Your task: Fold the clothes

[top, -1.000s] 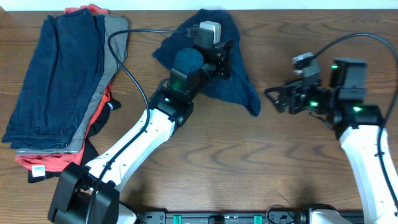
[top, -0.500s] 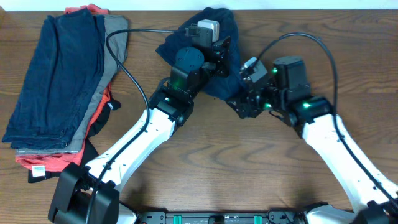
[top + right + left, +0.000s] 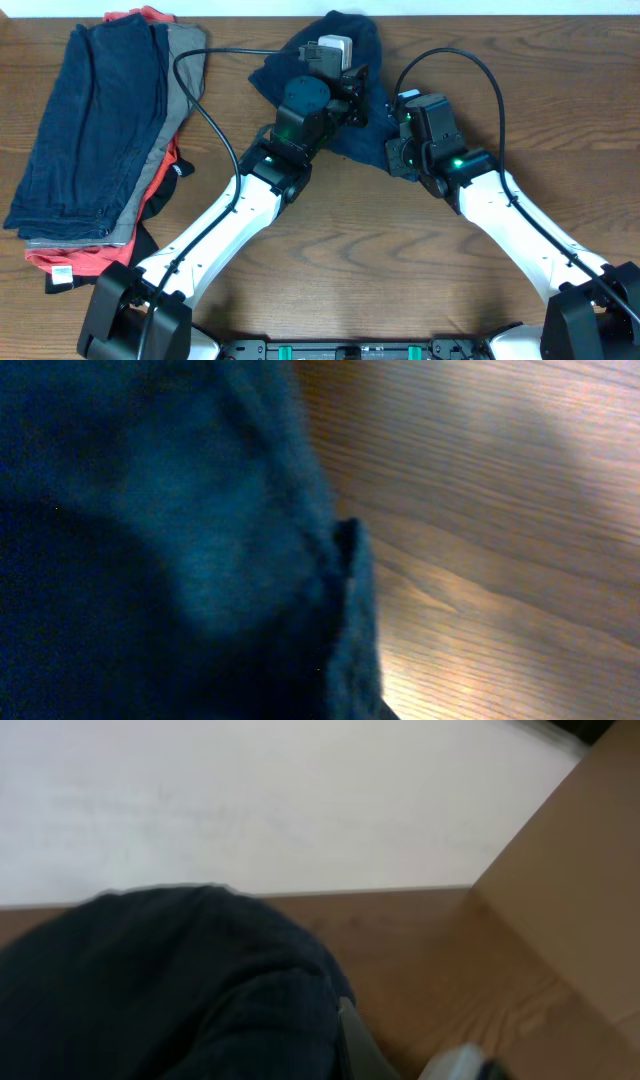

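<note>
My left gripper holds the garment's crumpled middle bunched, so it should open, grab the garment's near edge point(image 3: 352, 156) and pull the garment taut with my right gripper.
A crumpled dark navy garment point(image 3: 372, 135) lies at the back middle of the table. My left gripper point(image 3: 352, 95) sits on its middle, shut on a bunch of the cloth. In the left wrist view the navy cloth point(image 3: 170, 990) fills the lower left against one grey finger point(image 3: 355, 1042). Down at the garment's lower right edge, my right gripper point(image 3: 392, 158) is shut on the fabric. The navy cloth point(image 3: 170, 540) hides its fingers in the right wrist view.
A stack of folded clothes point(image 3: 95, 130) lies at the left: navy on top, with grey, orange-red and black beneath. A black cable point(image 3: 205, 110) loops over the table beside the left arm. Bare wooden table point(image 3: 500, 510) lies right of the garment.
My right arm has swung left from the table's right side to the garment's lower right edge, and its jaws have closed there. The left arm has held still.
</note>
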### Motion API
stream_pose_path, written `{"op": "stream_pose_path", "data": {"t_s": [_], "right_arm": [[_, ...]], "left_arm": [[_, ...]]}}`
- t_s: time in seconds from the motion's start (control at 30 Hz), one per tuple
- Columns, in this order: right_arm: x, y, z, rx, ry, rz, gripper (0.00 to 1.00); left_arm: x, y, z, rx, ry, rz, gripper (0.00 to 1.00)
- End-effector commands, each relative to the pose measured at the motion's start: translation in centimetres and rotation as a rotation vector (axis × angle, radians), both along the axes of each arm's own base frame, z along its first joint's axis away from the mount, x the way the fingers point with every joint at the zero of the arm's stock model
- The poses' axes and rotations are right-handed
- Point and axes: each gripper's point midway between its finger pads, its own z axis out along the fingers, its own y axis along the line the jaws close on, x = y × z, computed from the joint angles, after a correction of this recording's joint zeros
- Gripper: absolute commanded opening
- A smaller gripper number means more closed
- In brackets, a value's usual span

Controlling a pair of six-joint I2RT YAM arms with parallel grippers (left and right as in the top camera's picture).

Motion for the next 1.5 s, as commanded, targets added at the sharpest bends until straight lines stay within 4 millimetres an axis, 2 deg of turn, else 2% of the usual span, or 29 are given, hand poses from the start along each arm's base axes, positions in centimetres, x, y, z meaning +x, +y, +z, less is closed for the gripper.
{"op": "stream_pose_path", "data": {"t_s": [0.0, 0.13, 0.27, 0.43, 0.53, 0.67, 0.73, 0.83, 0.93, 1.03, 1.13, 1.2, 1.3, 1.4, 1.47], "right_arm": [[0.8, -2.5, 0.0, -0.032, -0.002, -0.110, 0.01], [0.2, -3.9, -0.8, -0.050, 0.046, -0.140, 0.01], [-0.2, -5.4, -1.4, -0.044, 0.094, -0.168, 0.01], [-0.1, -6.3, -1.5, 0.049, 0.137, -0.173, 0.01], [0.0, -6.8, -1.5, 0.082, 0.148, -0.179, 0.01], [0.0, -7.0, -1.5, 0.087, 0.150, -0.183, 0.01], [0.0, -7.0, -1.5, 0.087, 0.150, -0.182, 0.01], [0.0, -7.0, -1.5, 0.087, 0.150, -0.182, 0.01], [0.0, -6.9, -1.5, 0.088, 0.150, -0.182, 0.01], [0.1, -6.9, -1.5, 0.092, 0.147, -0.180, 0.01], [0.2, -6.8, -1.4, 0.095, 0.145, -0.178, 0.01], [0.2, -6.8, -1.4, 0.095, 0.145, -0.177, 0.01], [0.3, -6.8, -1.3, 0.097, 0.138, -0.177, 0.01], [0.4, -6.8, -1.3, 0.099, 0.134, -0.176, 0.01], [0.4, -6.7, -1.3, 0.103, 0.135, -0.172, 0.01]], "left_arm": [[0.2, 0.6, -0.2, 0.032, 0.029, 0.024, 0.06], [-1.2, 1.4, -4.5, 0.161, 0.169, 0.011, 0.06], [-3.5, 2.7, -8.8, 0.293, 0.324, -0.009, 0.06], [-6.9, 4.6, -12.8, 0.477, 0.473, -0.071, 0.06], [-8.4, 5.6, -14.4, 0.543, 0.536, -0.095, 0.06], [-10.0, 6.1, -15.4, 0.568, 0.607, -0.123, 0.08], [-10.7, 5.7, -15.6, 0.577, 0.616, -0.178, 0.17], [-11.9, 4.9, -15.7, 0.598, 0.602, -0.303, 0.36], [-12.0, 4.5, -15.1, 0.601, 0.573, -0.342, 0.68], [-11.4, 4.1, -13.0, 0.581, 0.525, -0.336, 0.81], [-11.6, 4.2, -11.9, 0.588, 0.508, -0.344, 0.85], [-12.3, 4.7, -12.3, 0.612, 0.530, -0.359, 0.86], [-13.8, 5.6, -14.5, 0.669, 0.619, -0.391, 0.86], [-14.3, 6.0, -16.7, 0.704, 0.671, -0.411, 0.86], [-14.1, 5.8, -17.8, 0.708, 0.682, -0.413, 0.95]]}}
